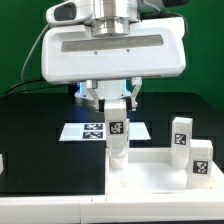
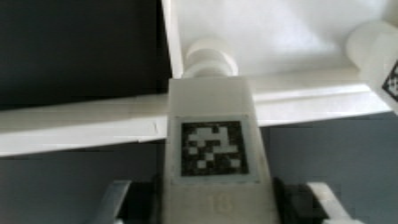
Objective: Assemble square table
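Note:
The robot's gripper should release the white table leg upright in the panel's empty corner (image 1: 119,186) by the front white border.
My gripper (image 1: 117,108) is shut on a white table leg (image 1: 117,130) with a black-and-white tag, holding it upright. The leg's lower end hangs above the near corner, on the exterior view's left, of the white square panel (image 1: 150,176). In the wrist view the leg (image 2: 217,140) runs out from between my fingers (image 2: 125,200), and its rounded end sits at the panel's rim (image 2: 89,122). The socket under it is hidden. Two more tagged legs stand upright on the exterior view's right, one (image 1: 180,132) by the panel's far rim and one (image 1: 201,162) closer to the camera.
The marker board (image 1: 92,130) lies flat on the black table just behind the held leg. The arm's bulky white body (image 1: 110,45) hangs over the middle of the scene. A white table border (image 1: 50,208) runs along the front.

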`<state>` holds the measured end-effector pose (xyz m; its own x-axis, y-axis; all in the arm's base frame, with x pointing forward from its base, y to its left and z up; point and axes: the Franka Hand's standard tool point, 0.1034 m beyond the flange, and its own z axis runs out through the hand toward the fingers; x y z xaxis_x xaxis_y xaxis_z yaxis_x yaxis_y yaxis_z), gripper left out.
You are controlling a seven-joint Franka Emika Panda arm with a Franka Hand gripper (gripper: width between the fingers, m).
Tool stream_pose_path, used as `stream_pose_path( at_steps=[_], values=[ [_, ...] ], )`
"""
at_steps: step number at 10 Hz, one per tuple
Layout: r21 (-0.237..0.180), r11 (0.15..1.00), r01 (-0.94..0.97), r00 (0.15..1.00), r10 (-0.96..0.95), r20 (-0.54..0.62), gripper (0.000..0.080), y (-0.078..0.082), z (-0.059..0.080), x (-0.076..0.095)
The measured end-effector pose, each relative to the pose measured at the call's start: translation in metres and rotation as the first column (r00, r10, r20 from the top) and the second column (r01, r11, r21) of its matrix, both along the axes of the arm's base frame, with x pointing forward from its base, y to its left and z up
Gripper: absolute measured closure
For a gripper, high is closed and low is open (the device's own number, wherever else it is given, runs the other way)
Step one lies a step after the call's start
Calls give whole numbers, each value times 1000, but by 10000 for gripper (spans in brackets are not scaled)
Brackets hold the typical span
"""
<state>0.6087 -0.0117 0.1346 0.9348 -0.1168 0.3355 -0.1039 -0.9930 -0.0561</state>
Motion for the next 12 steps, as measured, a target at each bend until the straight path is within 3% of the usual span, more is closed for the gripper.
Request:
stream_pose_path(
  at_steps=[3,6,8,12],
  values=[
    [-8,1000,0,1000,0,12,514,-1,-1,2],
    [-43,999,6,998,-4,55,514,-2,-17,12],
    [-22,999,31,998,-29,51,514,5,-14,16],
    [-42,998,36,997,-33,71,514,0,-24,17]
  ],
)
